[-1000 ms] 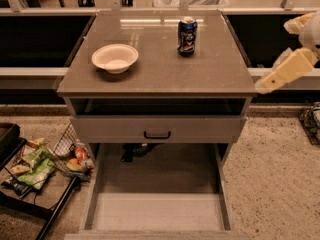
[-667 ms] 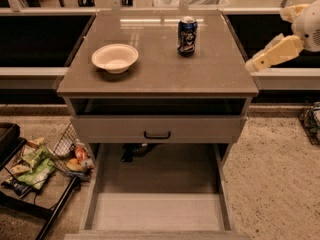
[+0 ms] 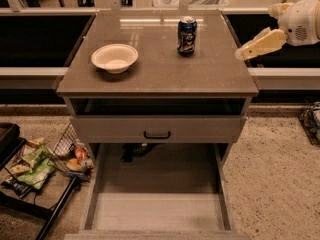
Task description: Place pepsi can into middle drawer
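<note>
I move my gripper to the pepsi can next and close it around the middle of its body (image 3: 187, 36), between its silver top and its bottom.
The pepsi can (image 3: 187, 35), dark blue with a silver top, stands upright at the back right of the cabinet top (image 3: 160, 76). The middle drawer (image 3: 157, 211) is pulled out wide below, its pale floor bare. My gripper (image 3: 245, 50), cream-coloured, hangs at the right edge of the cabinet top, to the right of the can and apart from it, holding nothing that I can see.
A white bowl (image 3: 114, 57) sits on the left of the cabinet top. A shut grey drawer front with a black handle (image 3: 157, 134) is above the open drawer. A wire basket of snack bags (image 3: 37, 161) stands on the floor at left.
My gripper has moved forward and to the left, closer to the can. The can, bowl and drawers have not moved.
</note>
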### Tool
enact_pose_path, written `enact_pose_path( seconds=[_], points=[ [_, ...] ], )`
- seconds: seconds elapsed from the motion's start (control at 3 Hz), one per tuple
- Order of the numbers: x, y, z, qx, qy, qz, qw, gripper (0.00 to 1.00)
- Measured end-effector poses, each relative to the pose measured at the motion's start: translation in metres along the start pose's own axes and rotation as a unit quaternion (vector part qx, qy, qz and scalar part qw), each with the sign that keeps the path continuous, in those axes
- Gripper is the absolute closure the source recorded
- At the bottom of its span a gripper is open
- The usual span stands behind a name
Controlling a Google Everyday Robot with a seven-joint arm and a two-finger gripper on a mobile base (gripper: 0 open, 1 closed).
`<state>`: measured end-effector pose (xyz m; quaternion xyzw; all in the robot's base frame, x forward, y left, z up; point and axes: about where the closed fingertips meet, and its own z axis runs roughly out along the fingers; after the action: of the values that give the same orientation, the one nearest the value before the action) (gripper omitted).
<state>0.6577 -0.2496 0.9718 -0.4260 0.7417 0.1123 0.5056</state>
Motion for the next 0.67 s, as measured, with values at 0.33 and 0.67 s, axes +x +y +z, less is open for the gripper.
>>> enact_pose_path(
  seconds=[0.33,0.67],
  points=[
    [-0.006,-0.018,0.048,-0.005,-0.046,0.017,0.9988,0.0],
    [-0.013,-0.033,0.114,-0.027,-0.069,0.028,0.9969,0.0]
  ],
)
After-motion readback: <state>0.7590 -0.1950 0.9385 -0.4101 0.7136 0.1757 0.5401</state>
